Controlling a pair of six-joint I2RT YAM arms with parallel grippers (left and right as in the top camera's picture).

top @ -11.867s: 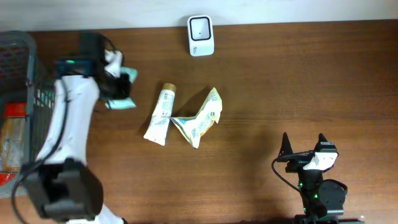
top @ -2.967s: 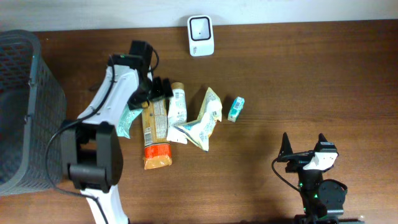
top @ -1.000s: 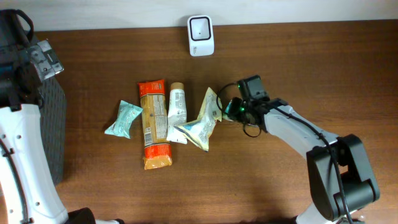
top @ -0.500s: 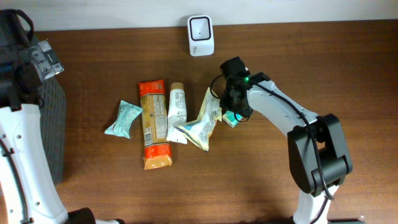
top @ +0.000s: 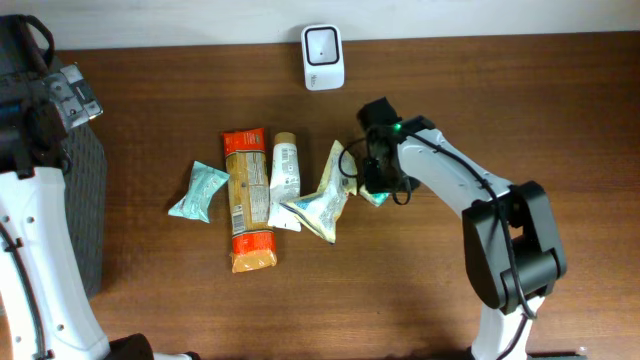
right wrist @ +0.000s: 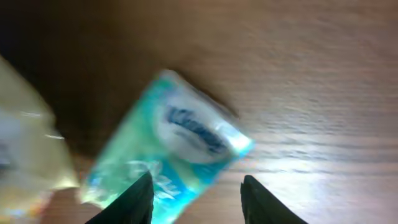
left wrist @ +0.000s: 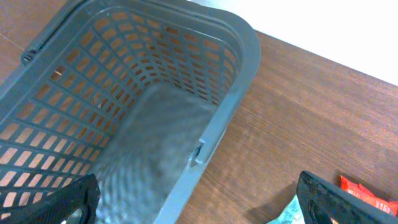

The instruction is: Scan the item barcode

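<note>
The teal tissue pack lies at a slant across the right gripper's fingers, so the robot should back off, line up with the pack and pinch its near end [right wrist: 189, 188].
A small teal tissue pack [right wrist: 168, 149] lies flat on the wooden table, seen in the overhead view [top: 373, 195] just right of a crumpled yellow-white bag [top: 325, 195]. My right gripper [right wrist: 196, 202] hovers low over the pack with its fingers apart. The left fingertip [right wrist: 138, 198] overlaps the pack's lower edge and the right one stands over bare wood. The white barcode scanner [top: 322, 57] stands at the table's back edge. My left gripper [left wrist: 199, 211] is wide open and holds nothing, above the grey basket [left wrist: 236, 93] at the far left.
A white tube [top: 284, 175], a red and orange packet [top: 247, 200] and a teal pouch [top: 200, 190] lie in a row left of the bag. The basket [top: 85, 200] sits at the left table edge under my left arm.
My right arm swung in from the right and settled over the tissue pack, its fingers closing. The pack shifted slightly toward the front. The left arm has moved up and to the left.
</note>
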